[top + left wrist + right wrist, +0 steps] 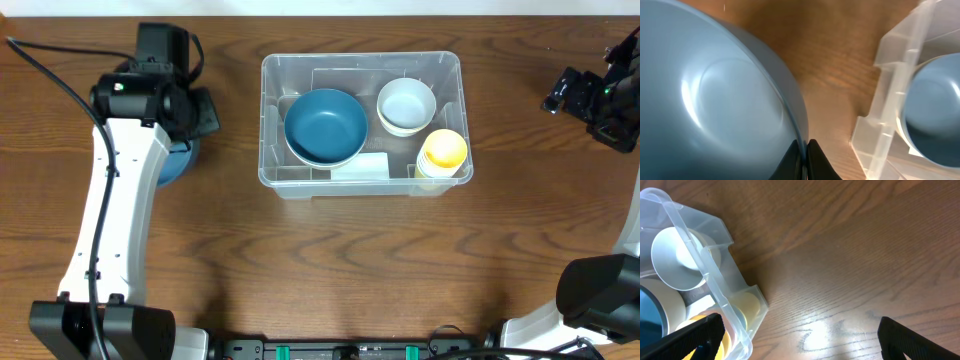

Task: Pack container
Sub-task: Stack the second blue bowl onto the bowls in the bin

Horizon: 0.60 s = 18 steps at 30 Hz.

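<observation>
The robot's left gripper will release the large blue bowl inside the dark blue bowl [326, 125] [954, 111] in the clear plastic container.
The clear plastic container [362, 178] stands mid-table and holds a dark blue bowl [325, 126], a white bowl [406, 105] and a yellow cup [443, 152]. A second blue bowl [172, 163] lies left of it, mostly under my left arm. In the left wrist view that bowl [715, 105] fills the left half of the frame and my left gripper [804, 155] is shut on its rim, with the container's wall [890, 100] to the right. My right gripper [800, 340] is open and empty above bare table, right of the container [715, 275]. It sits at the overhead view's right edge [590, 100].
The wooden table [330, 270] stretches round the container on all sides. A pale label [360, 166] lies inside the container at its front wall. The arm bases stand at the table's near edge.
</observation>
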Motion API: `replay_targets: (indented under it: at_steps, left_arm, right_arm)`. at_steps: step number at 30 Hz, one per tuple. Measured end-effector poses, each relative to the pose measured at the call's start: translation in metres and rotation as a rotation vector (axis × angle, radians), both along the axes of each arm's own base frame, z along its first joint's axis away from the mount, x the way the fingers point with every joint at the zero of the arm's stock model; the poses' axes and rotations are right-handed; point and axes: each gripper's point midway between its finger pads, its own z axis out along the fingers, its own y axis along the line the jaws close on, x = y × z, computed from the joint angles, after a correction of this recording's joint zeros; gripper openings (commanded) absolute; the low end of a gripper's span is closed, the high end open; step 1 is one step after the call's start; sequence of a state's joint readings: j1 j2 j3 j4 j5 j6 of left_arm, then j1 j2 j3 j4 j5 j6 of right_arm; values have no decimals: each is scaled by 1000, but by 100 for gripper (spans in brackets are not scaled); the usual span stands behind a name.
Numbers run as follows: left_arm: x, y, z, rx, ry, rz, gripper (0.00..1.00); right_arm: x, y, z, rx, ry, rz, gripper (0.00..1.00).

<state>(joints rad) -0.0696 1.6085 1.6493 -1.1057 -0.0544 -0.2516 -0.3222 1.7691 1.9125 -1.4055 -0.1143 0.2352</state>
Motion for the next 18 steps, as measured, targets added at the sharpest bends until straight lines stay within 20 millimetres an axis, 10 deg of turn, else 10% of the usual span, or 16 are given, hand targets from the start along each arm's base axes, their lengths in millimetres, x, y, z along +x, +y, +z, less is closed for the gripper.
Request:
replay_targets:
  at_steps: [18]
  left_arm:
    - [-13,-155,34,369,-174,-637,6]
  right_arm:
    - [0,0,0,0,0,0,99]
